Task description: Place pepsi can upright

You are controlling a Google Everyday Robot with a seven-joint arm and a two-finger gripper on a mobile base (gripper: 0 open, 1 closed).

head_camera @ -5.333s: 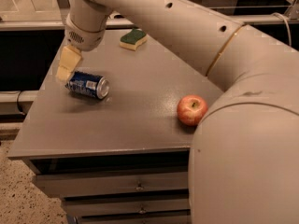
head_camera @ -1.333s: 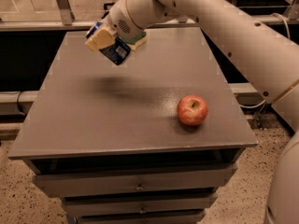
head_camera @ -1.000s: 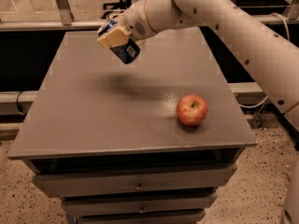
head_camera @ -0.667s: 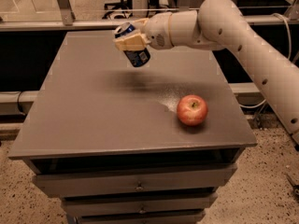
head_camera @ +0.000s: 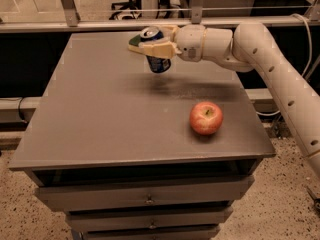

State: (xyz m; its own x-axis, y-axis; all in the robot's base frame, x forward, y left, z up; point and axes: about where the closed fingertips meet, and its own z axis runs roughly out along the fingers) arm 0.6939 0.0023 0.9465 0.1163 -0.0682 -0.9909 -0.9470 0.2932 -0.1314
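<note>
Next, I let go of the pepsi can, now a little above the tabletop, with my gripper, leaving it upright on the grey table (head_camera: 174, 84) between the sponge and the red apple.
The pepsi can (head_camera: 158, 64), dark blue with a silver top, hangs nearly upright in the air above the far middle of the grey table (head_camera: 100, 119). My gripper (head_camera: 152, 43) reaches in from the right and is shut on the can near its top, its cream fingers (head_camera: 156, 49) on either side. The can's bottom is a little above the tabletop, with its shadow below it.
A red apple (head_camera: 206, 118) lies on the table's right front part. A green and yellow sponge (head_camera: 135, 40) shows partly behind the gripper at the table's far side. My arm (head_camera: 270, 69) spans the right side. Drawers are below the tabletop; a rail runs behind.
The can was lifted from lying on its side at the table's left and carried right. Over the last second it has turned from tilted to nearly upright.
</note>
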